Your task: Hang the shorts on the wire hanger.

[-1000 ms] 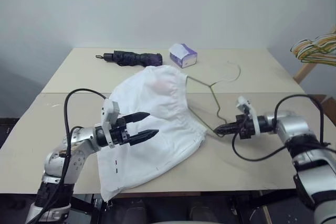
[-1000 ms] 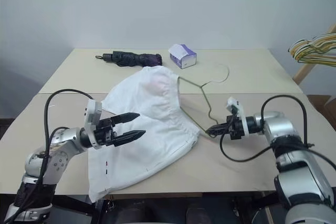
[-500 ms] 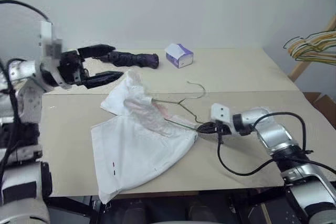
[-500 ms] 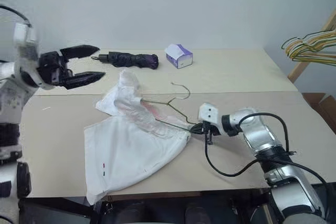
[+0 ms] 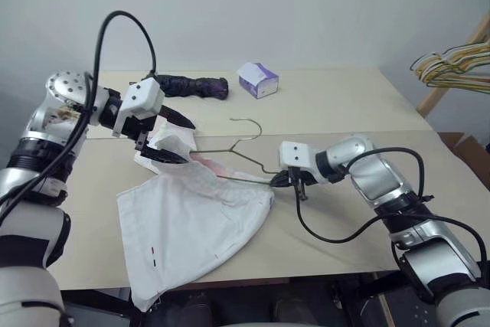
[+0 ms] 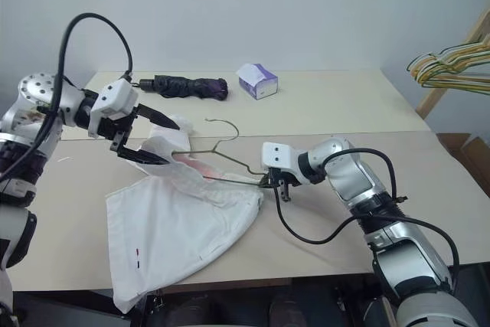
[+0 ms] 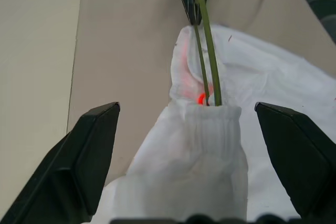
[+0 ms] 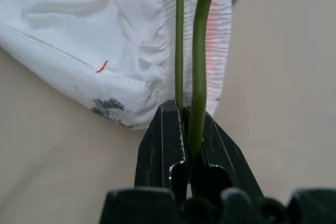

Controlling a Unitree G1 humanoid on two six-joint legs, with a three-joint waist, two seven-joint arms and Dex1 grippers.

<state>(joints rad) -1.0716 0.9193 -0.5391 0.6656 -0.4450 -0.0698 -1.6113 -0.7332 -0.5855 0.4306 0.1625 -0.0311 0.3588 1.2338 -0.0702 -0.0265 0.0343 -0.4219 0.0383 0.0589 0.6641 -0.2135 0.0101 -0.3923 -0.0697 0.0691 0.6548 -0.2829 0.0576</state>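
Note:
The hanger's corner, in my right gripper, is outside the shorts' waistband; it should open, grab the waistband's near end (image 5: 265,188) and lift it over that corner.
The white shorts (image 5: 191,220) lie on the table, with one gathered end (image 7: 205,145) raised over one end of the wire hanger (image 5: 230,151). The thin olive hanger stands tilted with its hook (image 5: 246,121) up. My right gripper (image 8: 184,114) is shut on the hanger's other corner, near the shorts' waistband. My left gripper (image 5: 174,138) is open and straddles the raised cloth, with its fingers (image 7: 89,156) on either side and apart from it. The hanger's wire (image 7: 209,51) runs into the cloth.
A folded dark umbrella (image 5: 187,86) and a white-and-purple tissue box (image 5: 257,80) lie at the back of the table (image 5: 344,105). A bunch of yellow and green hangers (image 5: 452,67) hangs at the far right, beyond the table's edge.
My right gripper has carried the hanger leftward and tilted it up, lifting one end of the shorts. My left gripper rose, then swung in around that raised cloth. The view has shifted too.

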